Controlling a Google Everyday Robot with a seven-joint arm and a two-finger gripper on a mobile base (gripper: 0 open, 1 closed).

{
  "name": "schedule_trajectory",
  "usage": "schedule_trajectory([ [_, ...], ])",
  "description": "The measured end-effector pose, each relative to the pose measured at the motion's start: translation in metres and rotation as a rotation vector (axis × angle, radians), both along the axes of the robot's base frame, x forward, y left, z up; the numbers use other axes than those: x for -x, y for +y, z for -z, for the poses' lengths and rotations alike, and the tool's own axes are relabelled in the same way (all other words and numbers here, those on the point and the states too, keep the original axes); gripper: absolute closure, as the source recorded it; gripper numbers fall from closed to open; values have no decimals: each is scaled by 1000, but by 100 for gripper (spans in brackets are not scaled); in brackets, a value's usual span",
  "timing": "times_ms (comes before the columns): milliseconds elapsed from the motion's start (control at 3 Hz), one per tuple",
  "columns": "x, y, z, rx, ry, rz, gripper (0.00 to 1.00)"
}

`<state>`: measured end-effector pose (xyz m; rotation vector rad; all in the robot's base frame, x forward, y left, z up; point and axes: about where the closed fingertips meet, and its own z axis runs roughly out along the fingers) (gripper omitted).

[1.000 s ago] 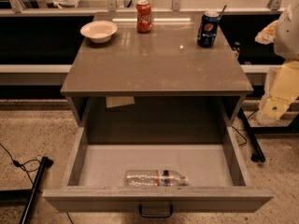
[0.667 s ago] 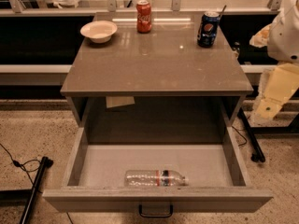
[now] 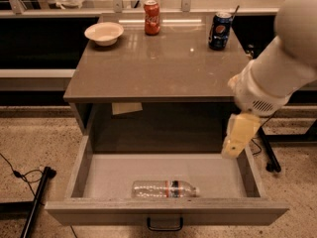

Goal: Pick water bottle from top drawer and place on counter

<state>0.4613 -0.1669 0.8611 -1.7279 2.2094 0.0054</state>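
Observation:
The water bottle is in the open top drawer. My gripper will go down to it next and close on the bottle's body (image 3: 180,188) near its cap.
The water bottle (image 3: 165,189) lies on its side on the pale floor of the open top drawer (image 3: 111,175), close to the front wall, with its cap pointing right. The drawer's dark handle (image 3: 164,225) shows at the bottom. The glossy grey-brown counter (image 3: 158,68) is above the drawer. My white arm (image 3: 277,68) reaches in from the upper right. My gripper (image 3: 233,150) hangs over the drawer's right rear part, above and to the right of the bottle and apart from it.
On the counter's far side stand a white bowl (image 3: 104,33), a red soda can (image 3: 152,10) and a dark blue soda can (image 3: 220,30). A paper note (image 3: 127,108) hangs under the counter. A dark pole (image 3: 37,197) lies on the floor at the left, and a stand leg (image 3: 267,152) is at the right.
My arm has swung in from the right edge, moving left and down, so the gripper now hangs over the drawer's right side. The bottle has not moved.

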Motion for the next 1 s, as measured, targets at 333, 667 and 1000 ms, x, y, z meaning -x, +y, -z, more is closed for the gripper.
schedule_trajectory([
  [333,-1,10,29,-2,-15,-7,0],
  [667,-1,15,33,-23,9,-30,0],
  [1000,3,61,80,-4,70,-129,19],
])
